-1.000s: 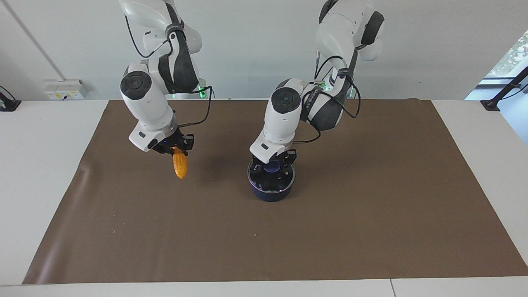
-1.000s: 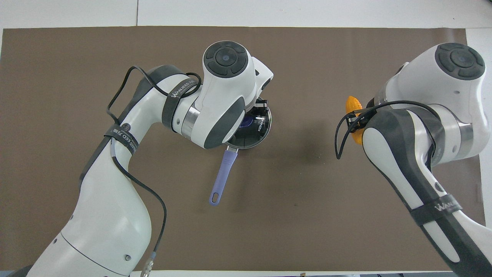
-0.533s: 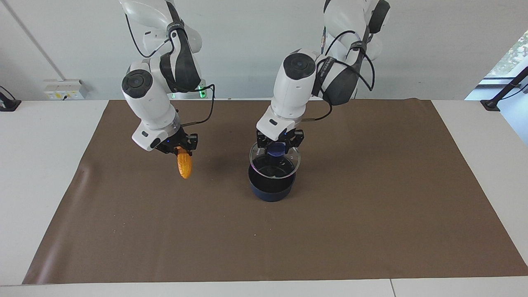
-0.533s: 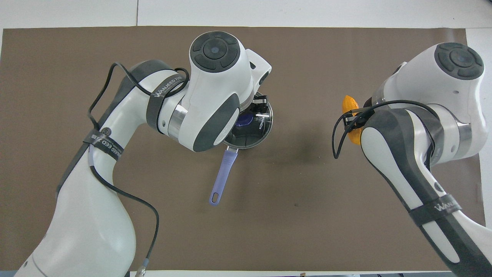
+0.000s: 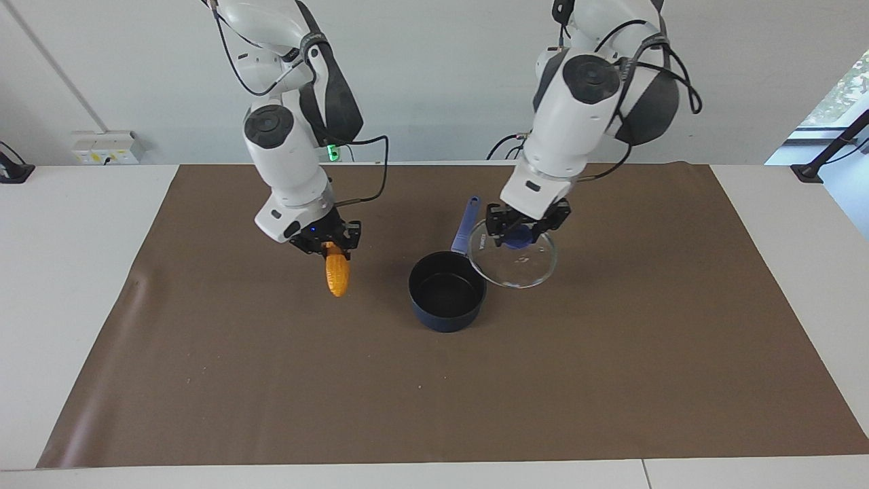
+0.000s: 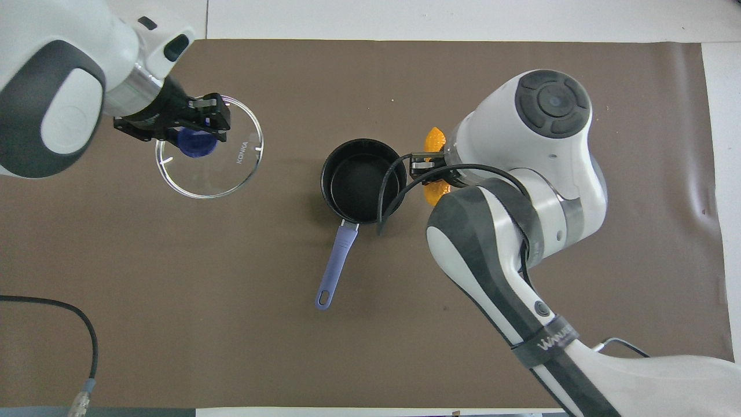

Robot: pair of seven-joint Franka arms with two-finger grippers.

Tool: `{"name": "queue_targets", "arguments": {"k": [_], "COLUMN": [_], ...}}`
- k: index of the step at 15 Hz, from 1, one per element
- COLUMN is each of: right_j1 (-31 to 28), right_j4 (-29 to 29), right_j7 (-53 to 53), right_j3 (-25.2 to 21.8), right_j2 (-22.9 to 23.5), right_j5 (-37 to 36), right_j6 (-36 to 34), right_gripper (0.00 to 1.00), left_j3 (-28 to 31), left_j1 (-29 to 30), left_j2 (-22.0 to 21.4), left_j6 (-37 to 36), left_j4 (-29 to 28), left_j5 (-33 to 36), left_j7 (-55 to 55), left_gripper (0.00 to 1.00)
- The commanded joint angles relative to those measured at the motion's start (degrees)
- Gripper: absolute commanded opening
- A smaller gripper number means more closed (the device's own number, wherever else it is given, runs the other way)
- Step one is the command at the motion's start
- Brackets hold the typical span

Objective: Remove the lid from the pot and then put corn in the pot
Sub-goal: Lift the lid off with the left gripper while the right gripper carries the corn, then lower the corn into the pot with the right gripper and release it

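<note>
I should use my left gripper to set the glass lid down on the open brown mat point(image 6: 135, 197), in the spot that lies beyond the black cable.
The dark navy pot point(image 5: 447, 292) stands open on the brown mat, its inside bare point(image 6: 360, 180), its blue-purple handle point(image 6: 336, 266) pointing toward the robots. My left gripper point(image 5: 521, 233) is shut on the blue-purple knob of the glass lid point(image 5: 517, 261) and holds it in the air, clear of the pot, toward the left arm's end of the table. The lid also shows in the overhead view point(image 6: 209, 152) with the left gripper point(image 6: 197, 136) on its knob. My right gripper point(image 5: 327, 243) is shut on the orange-yellow corn point(image 5: 337, 274), which is held level over the mat beside the pot; both ends of the corn point(image 6: 434, 142) show past the gripper from above.
A brown mat point(image 5: 611, 380) covers most of the white table point(image 5: 61, 272). A black cable point(image 6: 69, 313) lies near the left arm's base.
My left gripper has lifted the lid off the pot and carried it up and toward the left arm's end. My right gripper has carried the corn closer to the pot.
</note>
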Motion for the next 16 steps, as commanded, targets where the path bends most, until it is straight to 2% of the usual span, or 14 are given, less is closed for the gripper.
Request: {"name": "queue_targets", "arguments": {"k": [1,3,4,8,9,10,11,12,13,16], "right_j1": [5.0,7.2,8.5,8.5,8.5,8.6,8.5,8.5,8.3,7.3], "right_j4": [10.7,10.0,8.9,6.1,4.6,3.9,3.7,3.7,3.8,5.9], "right_j7": [7.7,11.9,13.2,13.5,13.5,13.5,13.5,13.5,13.6,13.3], "right_j3": [0.0,0.2,0.1,0.2,0.2,0.2,0.1,0.1,0.0,-0.6], "right_j2": [11.5,12.6,12.8,12.6,12.1,11.9,11.8,11.7,11.7,11.5], "right_j5": [-2.5,-4.0,-3.9,-3.9,-3.9,-3.9,-3.9,-3.9,-4.0,-7.1], "right_j6": [-0.8,4.8,5.4,5.3,5.8,5.7,5.1,5.2,5.4,4.9], "right_gripper": [0.00,0.00,0.00,0.01,0.06,0.22,0.25,0.54,1.00,1.00], "left_j3": [-0.2,-0.1,-0.1,-0.1,-0.1,-0.1,-0.1,-0.1,-0.1,-0.1], "left_j1": [6.2,9.4,10.4,13.2,13.6,13.9,14.5,14.6,14.7,15.6], "left_j2": [-5.2,-7.7,-8.1,-8.2,-8.2,-8.2,-8.2,-8.1,-8.0,-7.2], "left_j6": [3.7,10.1,13.1,21.5,23.1,24.7,26.7,28.5,30.7,34.5], "left_j4": [-10.3,-18.2,-21.4,-29.6,-31.0,-32.2,-33.9,-35.4,-37.0,-38.9], "left_j5": [-0.2,1.3,3.2,3.8,3.8,3.8,3.8,3.8,3.8,3.8], "left_j7": [10.0,13.2,13.9,15.0,15.6,16.2,17.0,18.2,19.3,20.8], "left_gripper": [0.00,0.00,0.00,0.00,0.00,0.00,0.00,0.00,0.00,0.00]}}
